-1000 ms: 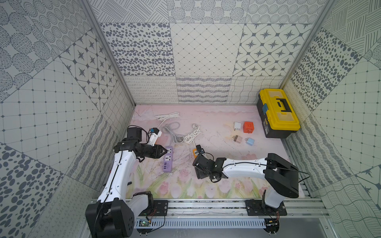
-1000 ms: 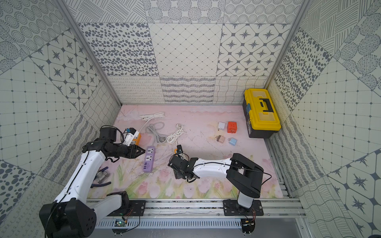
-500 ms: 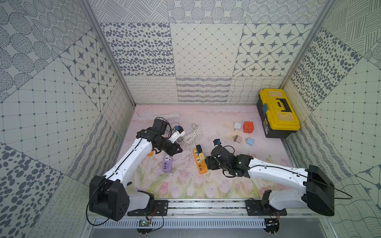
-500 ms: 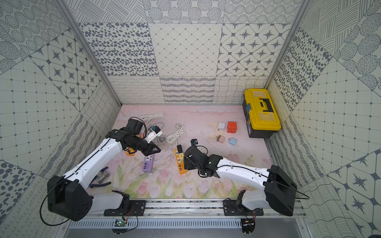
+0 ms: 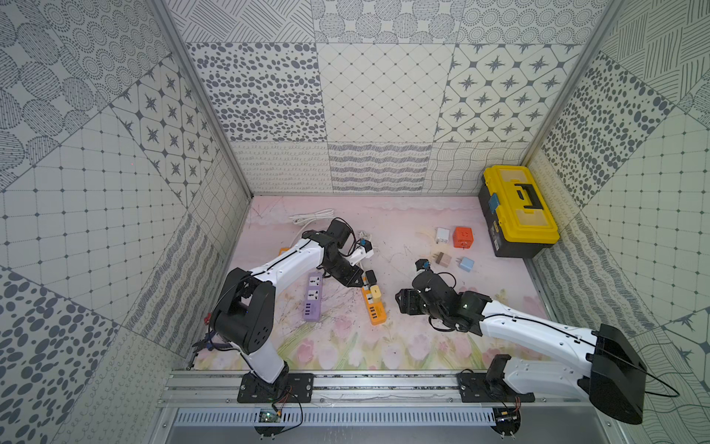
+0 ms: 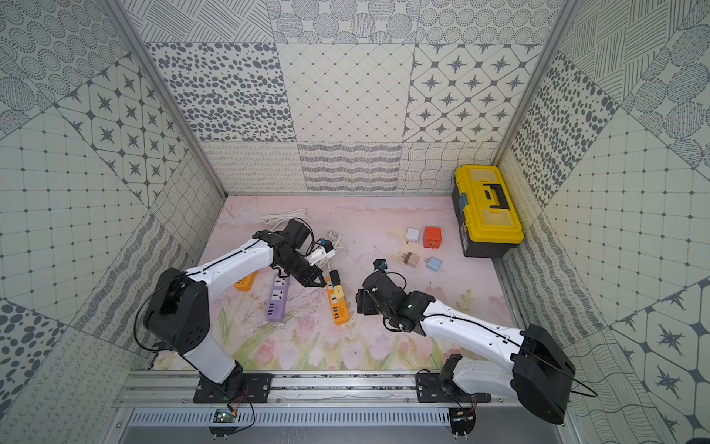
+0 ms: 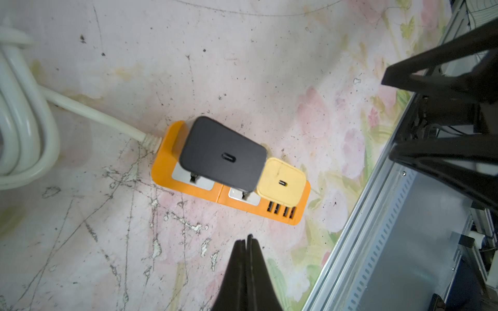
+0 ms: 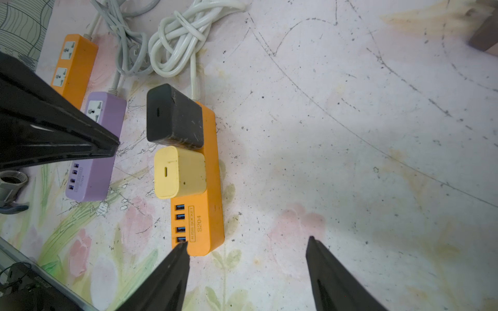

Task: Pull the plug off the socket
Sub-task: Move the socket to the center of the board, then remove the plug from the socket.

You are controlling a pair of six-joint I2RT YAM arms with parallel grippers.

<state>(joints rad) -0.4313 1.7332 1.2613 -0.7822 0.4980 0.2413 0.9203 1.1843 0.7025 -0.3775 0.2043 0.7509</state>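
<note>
My right gripper should next close on the sides of the pale yellow plug (image 5: pixel 376 293) (image 8: pixel 182 178), the one that is nearer to the USB end of the orange socket strip.
An orange socket strip (image 5: pixel 374 309) (image 6: pixel 338 307) lies mid-mat with a black plug (image 5: pixel 370 276) (image 7: pixel 223 156) and a pale yellow plug (image 5: pixel 376 294) (image 7: pixel 281 181) seated in it side by side. My left gripper (image 5: pixel 356 280) (image 7: pixel 246 238) is shut on nothing, its tip just left of the black plug and apart from the strip (image 7: pixel 165 161). My right gripper (image 5: pixel 403 301) (image 8: pixel 247 241) stands open to the right of the strip (image 8: pixel 210 188). Both fingertips are clear of the strip. Both plugs (image 8: pixel 172 118) (image 8: pixel 177 172) sit upright.
A purple strip (image 5: pixel 314 296) and another orange strip (image 6: pixel 244 282) lie left of the strip, with coiled white cables (image 8: pixel 175 40) behind. Loose adapters (image 5: pixel 462 237) and a yellow toolbox (image 5: pixel 518 209) sit at the back right. A metal fitting (image 8: pixel 10 183) lies near the left wall.
My left arm swung from the left wall to beside the orange strip and its gripper shut. My right arm drew back to the right, uncovering the strip.
</note>
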